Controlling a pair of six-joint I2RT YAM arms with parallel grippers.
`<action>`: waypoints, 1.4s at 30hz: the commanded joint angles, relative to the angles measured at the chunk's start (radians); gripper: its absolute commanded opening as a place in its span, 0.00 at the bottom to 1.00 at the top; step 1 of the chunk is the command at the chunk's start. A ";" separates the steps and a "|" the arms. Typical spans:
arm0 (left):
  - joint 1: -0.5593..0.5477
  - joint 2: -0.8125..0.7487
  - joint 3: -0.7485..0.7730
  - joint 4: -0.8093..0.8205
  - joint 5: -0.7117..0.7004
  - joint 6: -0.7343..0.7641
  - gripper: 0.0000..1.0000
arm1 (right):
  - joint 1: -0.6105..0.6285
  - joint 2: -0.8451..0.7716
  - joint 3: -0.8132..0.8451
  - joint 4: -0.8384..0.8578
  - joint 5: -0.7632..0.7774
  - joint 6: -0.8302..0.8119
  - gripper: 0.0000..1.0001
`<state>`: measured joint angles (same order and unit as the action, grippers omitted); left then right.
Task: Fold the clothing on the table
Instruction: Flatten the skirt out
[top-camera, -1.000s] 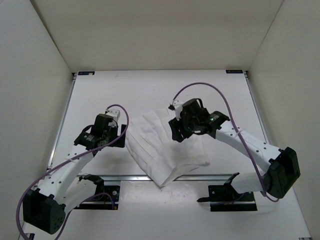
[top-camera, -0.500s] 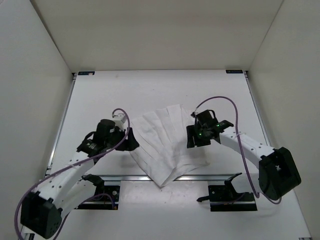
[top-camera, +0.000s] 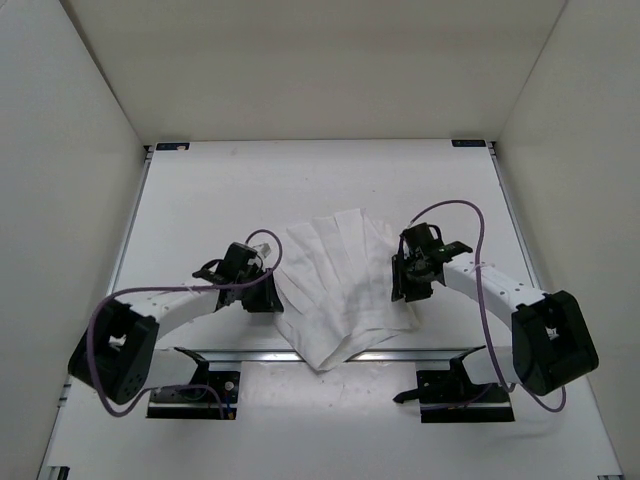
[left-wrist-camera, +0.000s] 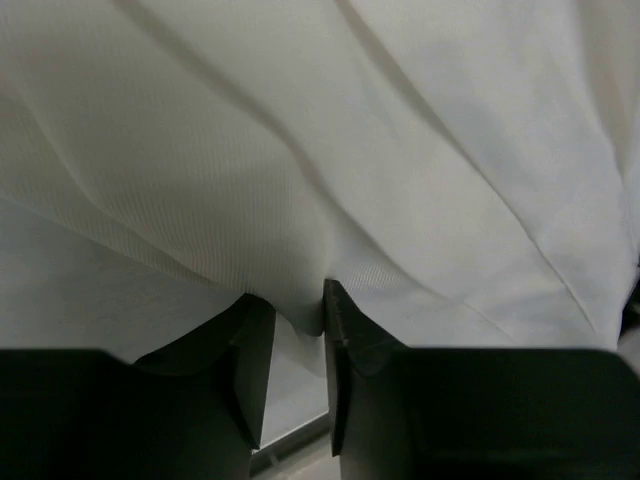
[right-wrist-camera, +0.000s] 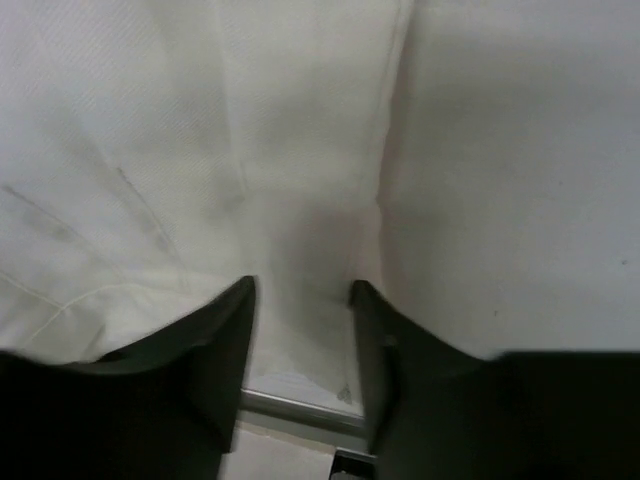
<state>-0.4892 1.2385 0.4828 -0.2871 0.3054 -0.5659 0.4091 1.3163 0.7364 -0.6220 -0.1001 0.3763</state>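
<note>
My left gripper will first draw the clothing's near end outward, as it juts over the metal rail, and then my right gripper will take the clothing's corner (top-camera: 415, 323) and lift.
The white clothing (top-camera: 340, 285) lies spread in pleated layers on the table (top-camera: 200, 200), one corner hanging over the near rail. My left gripper (top-camera: 272, 295) is low at its left edge. In the left wrist view the jaws (left-wrist-camera: 290, 305) stand a little apart, and a fold of the clothing (left-wrist-camera: 330, 150) sags between the fingertips, touching the right one. My right gripper (top-camera: 403, 285) is at the cloth's right edge. In the right wrist view its jaws (right-wrist-camera: 302, 290) are open, tips down on the clothing (right-wrist-camera: 150, 150), fabric lying between them.
A metal rail (top-camera: 400, 353) runs along the table's near edge, and it also shows below the right gripper as a rail (right-wrist-camera: 300, 408). Black mounts for the arms (top-camera: 190, 385) (top-camera: 455, 385) sit in front of it. White walls (top-camera: 60, 150) enclose the table on three sides.
The right gripper left the cloth's upper middle and dropped to its right edge. The left arm swung in low to the left edge and its jaws narrowed.
</note>
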 joint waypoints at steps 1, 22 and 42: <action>0.037 0.100 0.066 0.035 -0.063 0.020 0.32 | -0.021 0.017 -0.005 -0.007 0.023 0.007 0.33; 0.294 0.402 0.605 -0.026 -0.052 0.089 0.77 | -0.032 0.186 0.293 0.031 -0.007 -0.050 0.33; 0.281 0.098 0.185 0.045 -0.002 0.029 0.81 | 0.160 0.334 0.294 -0.001 0.134 0.188 0.33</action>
<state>-0.2123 1.3685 0.6758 -0.2810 0.2710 -0.5369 0.5652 1.6451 1.0012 -0.6094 -0.0265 0.5240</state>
